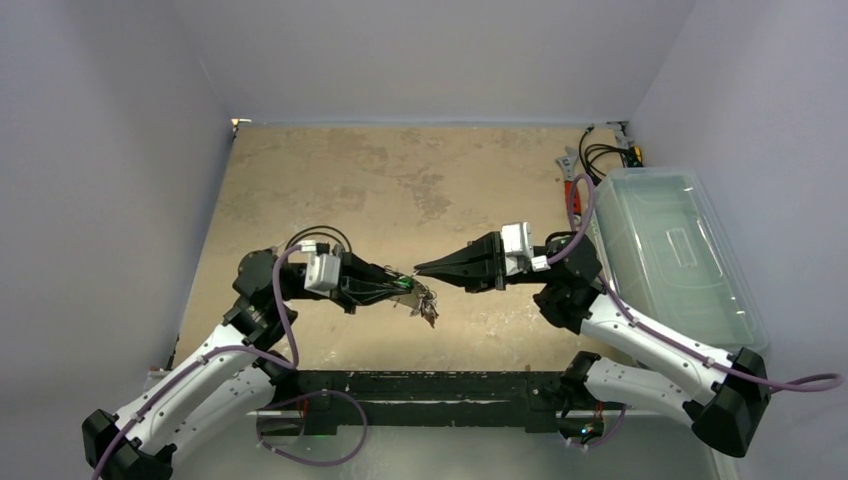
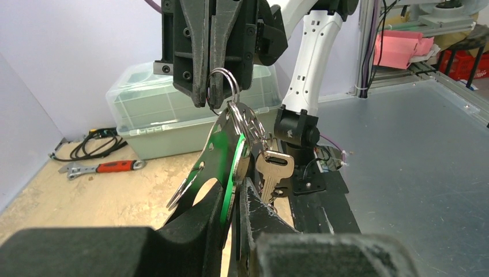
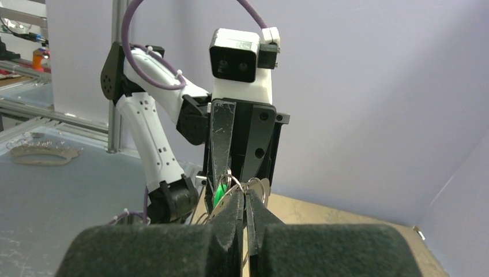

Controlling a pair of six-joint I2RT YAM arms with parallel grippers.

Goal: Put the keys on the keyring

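The green key tag is clamped with the metal plate in my left gripper, so that gripper should open while my right gripper holds the ring, then pinch the green key tag [image 2: 231,176] alone.
My left gripper [image 2: 237,193] is shut on a flat green key [image 2: 228,156] tag and a metal plate, its fingers [image 2: 202,216] pressing them together. That tag hangs from the silvery keyring [image 2: 226,82], and a plain silver key [image 2: 274,168] dangles free beside the metal plate. From above, my right gripper [image 2: 212,99] is shut on the keyring's wire. From overhead, the two grippers meet tip to tip, left gripper [image 1: 404,286] and right gripper [image 1: 421,268], with the key bunch [image 1: 428,311] hanging under them above the table. In the right wrist view my right gripper [image 3: 245,199] pinches the keyring [image 3: 254,186] beside the green key [image 3: 219,195] tag.
A clear lidded plastic bin [image 1: 680,250] stands along the right wall. Left of it lies a red-handled wrench [image 1: 567,176], and behind it a black cable coil [image 1: 604,156]. A small extra ring [image 2: 183,191] hangs off the metal plate's edge. The tan tabletop [image 1: 400,180] stretches behind the grippers.
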